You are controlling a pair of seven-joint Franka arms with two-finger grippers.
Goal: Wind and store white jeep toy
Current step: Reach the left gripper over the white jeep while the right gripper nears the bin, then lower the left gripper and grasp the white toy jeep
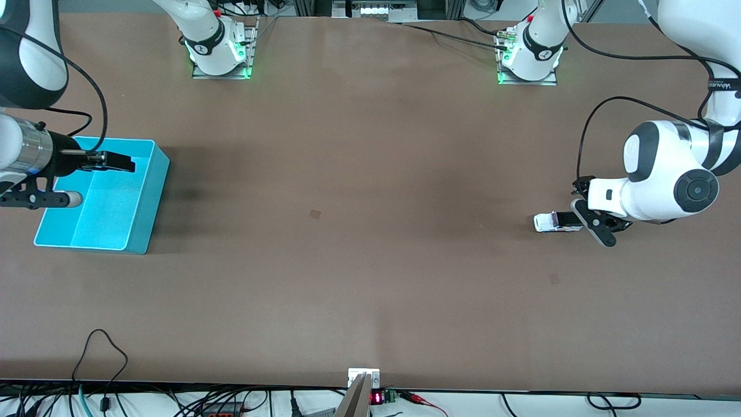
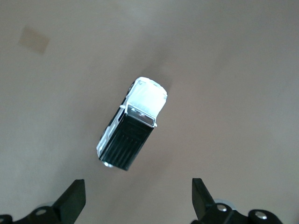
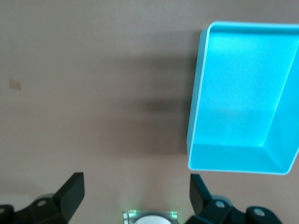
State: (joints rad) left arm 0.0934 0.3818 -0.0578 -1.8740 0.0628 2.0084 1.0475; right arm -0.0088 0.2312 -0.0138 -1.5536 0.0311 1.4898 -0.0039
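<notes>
Next, my left gripper closes on the black ribbed rear section (image 1: 568,220) (image 2: 127,141) of the white jeep toy, behind its windshield, with one finger along each side.
The white jeep toy (image 1: 554,222), white with a black ribbed rear section, lies on the brown table toward the left arm's end. My left gripper (image 1: 579,202) hangs just above it, open. In the left wrist view the jeep (image 2: 133,123) sits ahead of the wide-spread fingertips (image 2: 74,198), outside the gap of the gripper (image 2: 138,200). The cyan bin (image 1: 157,174) stands at the right arm's end, with nothing in the part that shows. My right gripper (image 1: 118,162) hovers beside it, over bare table, open and holding nothing. In the right wrist view the bin (image 3: 194,112) lies off to one side of the gripper (image 3: 136,196).
Both arm bases (image 1: 220,55) (image 1: 529,58) stand along the table edge farthest from the front camera. Small tape marks (image 1: 315,214) (image 1: 554,279) dot the brown tabletop. Cables (image 1: 104,359) run along the edge nearest the camera.
</notes>
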